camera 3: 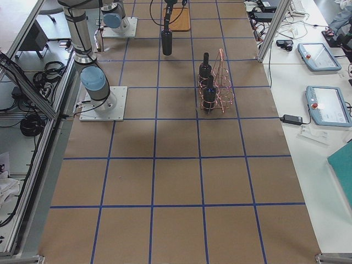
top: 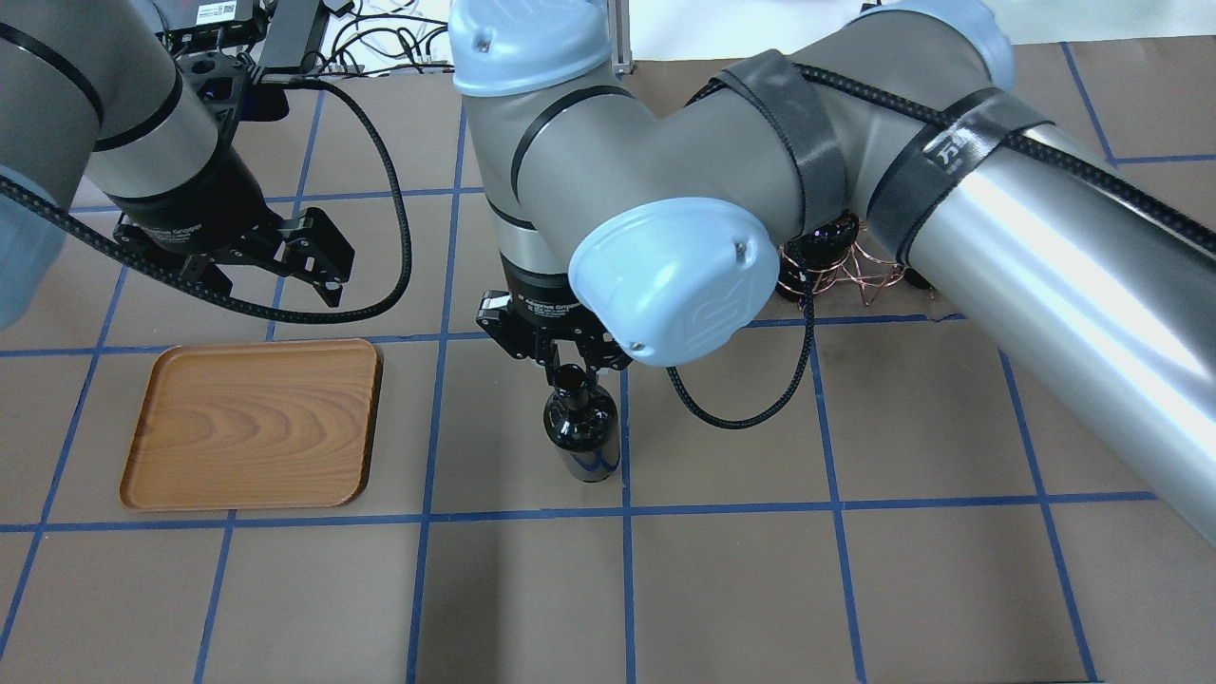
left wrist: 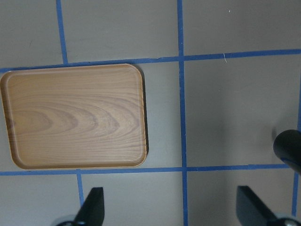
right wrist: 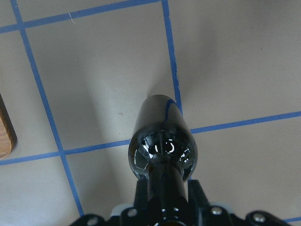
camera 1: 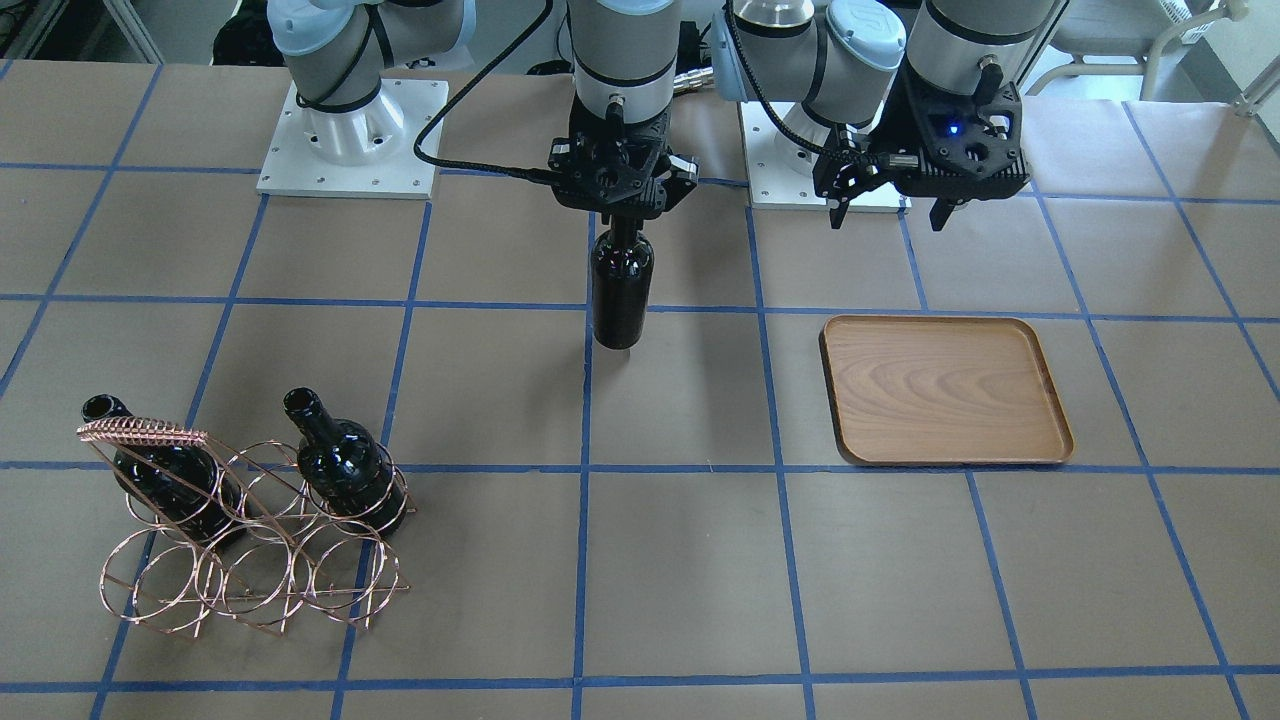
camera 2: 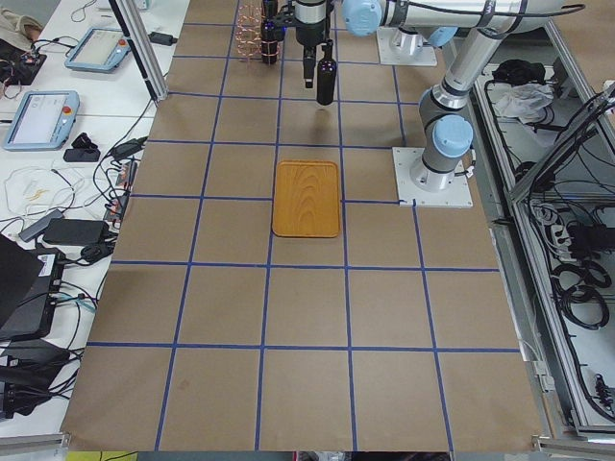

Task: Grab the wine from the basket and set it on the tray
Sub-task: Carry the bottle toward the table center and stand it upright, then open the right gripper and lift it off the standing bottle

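Observation:
My left gripper will close on the neck (camera 1: 625,227) of the upright black wine bottle that my right gripper holds now, so it can take the bottle over.
My right gripper (camera 1: 622,215) is shut on the neck of a black wine bottle (camera 1: 621,290) and holds it upright over the table's middle, its base at or just above the surface. The bottle also shows in the overhead view (top: 581,427) and the right wrist view (right wrist: 162,141). The wooden tray (camera 1: 945,390) lies bare, about one grid square to the side of the bottle. My left gripper (camera 1: 890,212) hangs open and empty behind the tray; its wrist view shows the tray (left wrist: 75,115) below. The copper wire basket (camera 1: 250,560) holds two more bottles (camera 1: 345,470).
The two arm base plates (camera 1: 350,140) stand at the robot's side of the table. Blue tape lines grid the brown table top. In the side views, tablets and cables lie on benches beyond the table's edge (camera 2: 38,115).

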Motion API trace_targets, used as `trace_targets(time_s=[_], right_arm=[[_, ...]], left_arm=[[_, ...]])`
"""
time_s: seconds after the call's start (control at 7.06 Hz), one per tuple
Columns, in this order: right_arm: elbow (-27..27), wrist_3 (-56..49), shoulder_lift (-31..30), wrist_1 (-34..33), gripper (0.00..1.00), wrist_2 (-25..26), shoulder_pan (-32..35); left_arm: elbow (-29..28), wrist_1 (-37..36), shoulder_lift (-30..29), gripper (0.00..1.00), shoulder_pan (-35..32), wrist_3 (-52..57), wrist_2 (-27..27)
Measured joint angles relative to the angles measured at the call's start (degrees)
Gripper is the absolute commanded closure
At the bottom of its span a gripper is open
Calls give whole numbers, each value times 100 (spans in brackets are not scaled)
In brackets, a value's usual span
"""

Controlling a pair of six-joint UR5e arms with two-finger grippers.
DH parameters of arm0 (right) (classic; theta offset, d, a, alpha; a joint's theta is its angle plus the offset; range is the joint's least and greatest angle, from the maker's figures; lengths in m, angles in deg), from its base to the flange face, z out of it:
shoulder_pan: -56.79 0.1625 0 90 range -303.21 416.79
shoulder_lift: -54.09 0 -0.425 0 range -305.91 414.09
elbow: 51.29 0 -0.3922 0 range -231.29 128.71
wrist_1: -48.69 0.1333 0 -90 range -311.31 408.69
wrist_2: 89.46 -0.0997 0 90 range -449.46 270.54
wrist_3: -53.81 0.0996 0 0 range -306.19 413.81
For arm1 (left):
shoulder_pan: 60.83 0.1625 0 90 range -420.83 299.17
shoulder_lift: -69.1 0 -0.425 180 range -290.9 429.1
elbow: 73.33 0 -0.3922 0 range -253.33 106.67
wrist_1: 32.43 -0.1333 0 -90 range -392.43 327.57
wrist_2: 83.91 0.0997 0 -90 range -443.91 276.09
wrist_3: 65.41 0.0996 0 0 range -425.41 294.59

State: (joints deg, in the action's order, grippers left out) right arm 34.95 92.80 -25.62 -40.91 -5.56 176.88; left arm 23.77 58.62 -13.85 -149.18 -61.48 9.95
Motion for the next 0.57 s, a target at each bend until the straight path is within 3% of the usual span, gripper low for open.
trace_targets(time_s=[0.57], right_arm=[[244, 4, -13, -57, 81, 71, 172]], left_arm=[[69, -7, 8, 0, -1, -7, -20]])
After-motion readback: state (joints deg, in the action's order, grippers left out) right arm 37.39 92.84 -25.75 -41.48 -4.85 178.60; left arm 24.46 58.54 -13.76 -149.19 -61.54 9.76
